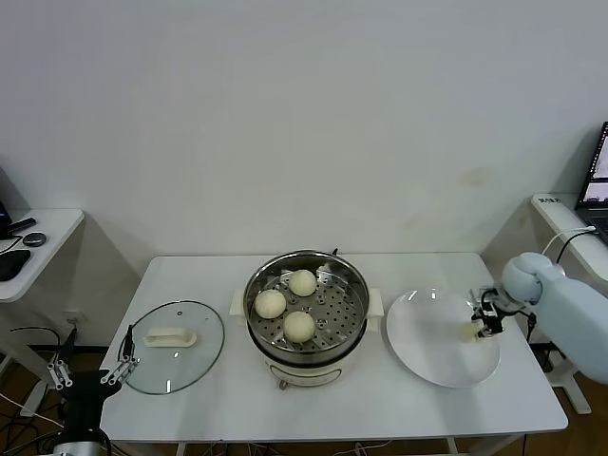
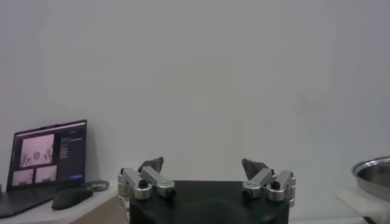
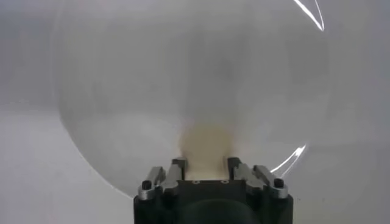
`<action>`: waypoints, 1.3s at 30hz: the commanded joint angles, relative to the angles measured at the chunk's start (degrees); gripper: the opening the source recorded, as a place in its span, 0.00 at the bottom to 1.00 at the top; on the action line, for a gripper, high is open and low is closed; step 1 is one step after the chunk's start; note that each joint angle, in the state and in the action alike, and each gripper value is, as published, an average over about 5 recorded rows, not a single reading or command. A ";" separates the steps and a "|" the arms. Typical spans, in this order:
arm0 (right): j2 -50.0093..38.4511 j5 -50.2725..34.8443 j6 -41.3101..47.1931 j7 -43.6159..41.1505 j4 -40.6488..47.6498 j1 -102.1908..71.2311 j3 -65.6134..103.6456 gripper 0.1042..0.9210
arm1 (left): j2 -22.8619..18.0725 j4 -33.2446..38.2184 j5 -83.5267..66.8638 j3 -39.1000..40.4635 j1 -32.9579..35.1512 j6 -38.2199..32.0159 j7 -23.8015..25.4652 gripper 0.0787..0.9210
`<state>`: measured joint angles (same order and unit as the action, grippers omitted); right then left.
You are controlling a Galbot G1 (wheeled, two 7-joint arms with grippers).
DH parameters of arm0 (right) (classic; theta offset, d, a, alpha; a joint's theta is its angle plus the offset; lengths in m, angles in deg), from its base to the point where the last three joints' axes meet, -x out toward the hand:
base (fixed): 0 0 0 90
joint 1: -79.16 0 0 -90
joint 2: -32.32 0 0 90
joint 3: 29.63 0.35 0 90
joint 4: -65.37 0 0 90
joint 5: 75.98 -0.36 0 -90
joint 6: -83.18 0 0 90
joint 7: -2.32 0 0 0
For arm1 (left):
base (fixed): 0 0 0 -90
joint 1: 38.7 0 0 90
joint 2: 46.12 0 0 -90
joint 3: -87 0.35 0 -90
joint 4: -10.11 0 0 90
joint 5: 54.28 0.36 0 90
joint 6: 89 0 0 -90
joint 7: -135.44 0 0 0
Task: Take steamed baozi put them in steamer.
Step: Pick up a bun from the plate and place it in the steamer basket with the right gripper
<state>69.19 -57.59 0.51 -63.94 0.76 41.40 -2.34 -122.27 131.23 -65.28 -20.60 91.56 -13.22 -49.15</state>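
Observation:
Next, my right gripper lets go of the baozi on the steamer's bare holes (image 1: 329, 300) facing the white plate, next to the other baozi.
The steamer (image 1: 353, 285), a shiny perforated basket on a white cooker base, stands mid-table. Three cream-white baozi lie in it: one at the back (image 1: 302, 282), one on the left (image 1: 270, 303), one at the front (image 1: 298, 326). A fourth baozi (image 1: 469, 332) sits at the right edge of the white plate (image 1: 427, 342). My right gripper (image 1: 483, 321) is down on it. In the right wrist view its fingers (image 3: 178, 163) press both sides of the baozi (image 3: 206, 143), over the plate (image 3: 152, 91). My left gripper (image 1: 91, 370) is raised high above the table's left corner, open and empty (image 2: 204, 164).
A glass lid with a white handle (image 1: 171, 336) lies left of the steamer. The steamer's rim shows in the left wrist view (image 2: 373, 173). A side table (image 1: 28, 247) stands at the left, with a laptop (image 2: 46, 152) and a mouse (image 2: 72, 196). Another laptop (image 1: 597, 176) is far right.

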 commanded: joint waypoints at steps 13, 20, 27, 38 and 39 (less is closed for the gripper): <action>3.01 -44.16 22.02 6.16 -30.20 54.17 -42.71 0.36 | 1.03 -0.24 -0.23 1.48 -1.90 0.25 0.02 0.88; 12.20 -49.41 29.22 12.07 -32.81 51.17 -43.38 0.36 | 0.96 -0.20 0.00 1.98 -2.02 0.22 0.00 0.88; 19.53 -48.89 32.74 15.78 -28.91 45.66 -43.47 0.36 | 0.67 -0.14 0.05 1.87 -1.87 0.24 -0.03 0.88; 26.53 -40.05 33.45 16.90 -17.35 35.04 -41.13 0.36 | 0.44 0.26 -0.43 0.64 -1.68 0.01 0.07 0.88; 26.75 -39.69 33.44 16.85 -16.85 34.51 -40.97 0.36 | 0.48 0.23 -0.49 0.48 -1.66 0.00 0.07 0.88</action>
<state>88.86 -100.11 31.01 -49.41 -22.57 81.87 -42.55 -121.85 131.53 -65.75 -19.86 89.88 -13.19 -49.12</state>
